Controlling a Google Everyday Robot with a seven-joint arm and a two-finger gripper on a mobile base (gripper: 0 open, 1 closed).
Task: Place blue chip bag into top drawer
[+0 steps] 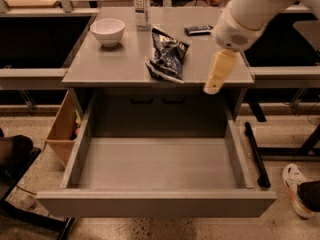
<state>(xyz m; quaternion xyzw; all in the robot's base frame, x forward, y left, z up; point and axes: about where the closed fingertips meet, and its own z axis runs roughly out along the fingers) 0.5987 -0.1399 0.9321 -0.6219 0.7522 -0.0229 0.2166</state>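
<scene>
The robot's gripper needs to next move to the blue chip bag and close on the bag's side point(181, 53) that is nearest the flat black packet.
The blue chip bag point(166, 55), dark blue and black with white markings and wrinkled, lies on the grey desk top point(110, 64) near its front edge, at the middle. The top drawer point(155, 201) is pulled fully out below the desk and nothing lies in it. My gripper point(213, 87), cream-coloured at the end of the white arm, hangs tip-down over the desk's front right part, to the right of the bag and apart from it.
A white bowl point(107, 31) stands at the desk's back left, a clear bottle point(142, 5) at the back middle, a flat black packet point(198, 30) at the back right. A wooden box point(62, 130) sits left of the drawer. A shoe point(297, 189) is at the lower right.
</scene>
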